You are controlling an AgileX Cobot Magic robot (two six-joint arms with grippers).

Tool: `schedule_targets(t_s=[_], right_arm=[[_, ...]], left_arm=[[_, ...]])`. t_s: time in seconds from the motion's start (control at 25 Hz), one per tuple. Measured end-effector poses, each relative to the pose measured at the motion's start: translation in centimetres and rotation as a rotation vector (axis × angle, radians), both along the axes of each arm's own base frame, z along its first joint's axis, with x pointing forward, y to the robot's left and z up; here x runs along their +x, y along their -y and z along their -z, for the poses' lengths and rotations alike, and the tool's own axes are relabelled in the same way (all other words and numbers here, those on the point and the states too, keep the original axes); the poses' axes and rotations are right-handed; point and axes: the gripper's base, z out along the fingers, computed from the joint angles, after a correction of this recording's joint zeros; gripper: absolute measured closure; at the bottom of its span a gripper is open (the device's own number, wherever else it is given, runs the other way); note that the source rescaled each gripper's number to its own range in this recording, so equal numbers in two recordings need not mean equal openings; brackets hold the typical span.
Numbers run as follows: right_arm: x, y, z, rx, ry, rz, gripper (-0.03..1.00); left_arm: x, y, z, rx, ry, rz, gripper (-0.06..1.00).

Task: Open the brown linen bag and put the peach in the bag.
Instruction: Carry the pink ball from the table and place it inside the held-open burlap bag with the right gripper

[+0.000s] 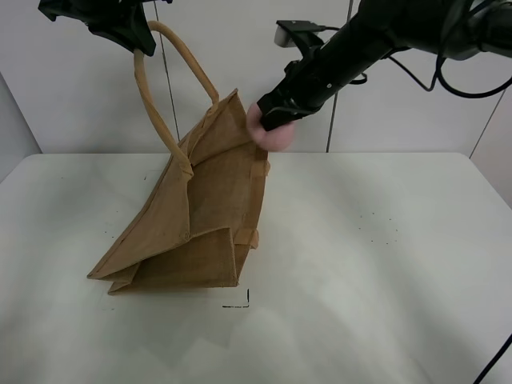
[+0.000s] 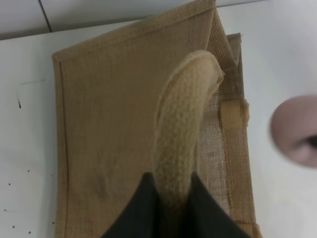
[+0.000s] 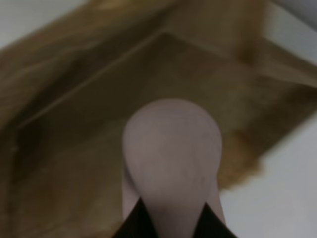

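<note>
Next, my right gripper lets go of the peach inside the brown linen bag (image 1: pixel 202 208), against the bag's panel below the raised loop handle.
The brown linen bag (image 1: pixel 200 216) stands tilted on the white table, its base at the front left. My left gripper (image 1: pixel 136 40) is shut on one beige loop handle (image 1: pixel 172 56) and holds it high at the upper left; the wrist view shows the handle (image 2: pixel 185 124) between the dark fingers, above the bag (image 2: pixel 109 129). My right gripper (image 1: pixel 268 120) is shut on the pink peach (image 1: pixel 272 132) and holds it right beside the bag's raised top corner. In the right wrist view the peach (image 3: pixel 171 163) hangs over the bag's open mouth (image 3: pixel 99 109). The peach also shows in the left wrist view (image 2: pixel 294 129).
The white table (image 1: pixel 384 264) spreads around the bag. A small black corner mark (image 1: pixel 240 302) lies just in front of the bag. A pale wall stands behind the table.
</note>
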Motion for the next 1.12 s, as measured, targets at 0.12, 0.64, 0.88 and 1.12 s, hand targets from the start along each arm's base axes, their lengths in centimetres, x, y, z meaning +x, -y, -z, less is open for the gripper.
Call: schedule_targets(t_s=[0.12, 0.64, 0.88, 1.12], right_arm=[[0.5, -1.0, 2.0, 0.039, -0.041, -0.044, 0.97], [-0.1, -7.9, 8.7, 0.121, -0.042, -0.173, 0.97], [-0.2, -9.7, 11.6, 0.060, 0.000, -0.171, 0.97], [0.0, -10.5, 13.7, 0.042, 0.014, -0.142, 0.96]], left_arm=[[0.0, 0.0, 0.0, 0.000, 0.000, 0.000, 0.94], [0.0, 0.0, 0.0, 0.002, 0.001, 0.003, 0.94], [0.0, 0.0, 0.0, 0.002, 0.001, 0.003, 0.94], [0.0, 0.0, 0.0, 0.002, 0.001, 0.003, 0.94]])
